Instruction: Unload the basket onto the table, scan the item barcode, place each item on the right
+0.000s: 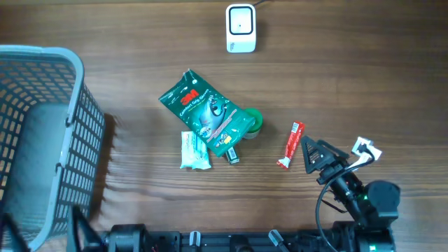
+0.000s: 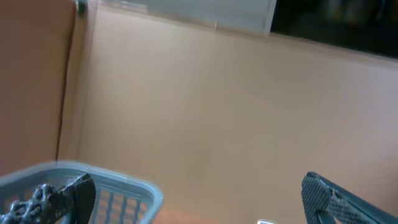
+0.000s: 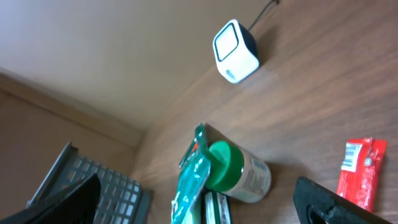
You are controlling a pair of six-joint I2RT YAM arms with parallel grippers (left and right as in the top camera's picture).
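The barcode on the red sachet should stay clear for the scanner, so my right gripper should close on the middle of the red sachet (image 1: 290,145) (image 3: 357,190), just below that barcode.
A white barcode scanner (image 1: 239,28) stands at the back of the table, also seen as the scanner (image 3: 235,51) in the right wrist view. Mid-table lies a pile: a green pouch (image 1: 201,110) over a green-lidded bottle (image 1: 250,123), a white packet (image 1: 194,151) and a small dark item (image 1: 232,156). A red sachet (image 1: 291,145) lies to their right. My right gripper (image 1: 309,155) is open just right of the sachet, holding nothing. From its wrist I see the pouch (image 3: 194,180), bottle (image 3: 245,174) and sachet (image 3: 359,171). My left gripper (image 2: 196,205) is open and empty.
A grey slatted basket (image 1: 38,133) fills the left side of the table; its rim (image 2: 134,185) shows beside the left gripper's finger (image 2: 68,196). The basket's corner (image 3: 115,190) also appears in the right wrist view. A brown wall rises behind the table.
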